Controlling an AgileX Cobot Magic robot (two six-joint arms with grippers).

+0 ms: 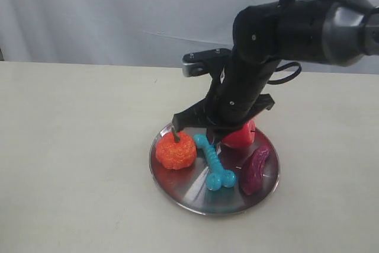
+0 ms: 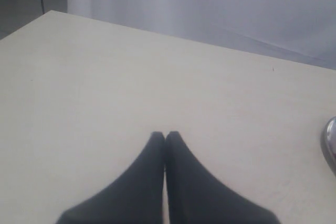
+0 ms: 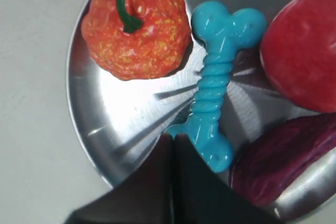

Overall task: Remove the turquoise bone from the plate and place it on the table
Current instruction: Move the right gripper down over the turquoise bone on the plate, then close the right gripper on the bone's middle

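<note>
The robot's right gripper will close on the grooved middle (image 1: 211,156) (image 3: 212,83) of the turquoise bone, between the bone's knobby ends, next to the orange pumpkin toy.
The turquoise bone (image 1: 213,163) (image 3: 215,85) lies flat on the silver plate (image 1: 183,189) (image 3: 113,129), between an orange pumpkin toy and a dark purple oblong toy. My right gripper (image 1: 219,130) (image 3: 174,138) hangs shut just above the plate with nothing between its fingers; in the right wrist view its tips sit beside one knobby end of the bone. My left gripper (image 2: 165,135) is shut and empty over the bare beige table (image 2: 131,77), with the plate's rim (image 2: 331,142) off to one side. The exterior view does not show the left gripper.
On the plate also sit an orange pumpkin toy (image 1: 176,151) (image 3: 136,27), a red apple-like toy (image 1: 240,137) (image 3: 302,51) and the dark purple oblong toy (image 1: 254,171) (image 3: 286,156). A pale curtain (image 1: 118,10) hangs behind the table (image 1: 71,146).
</note>
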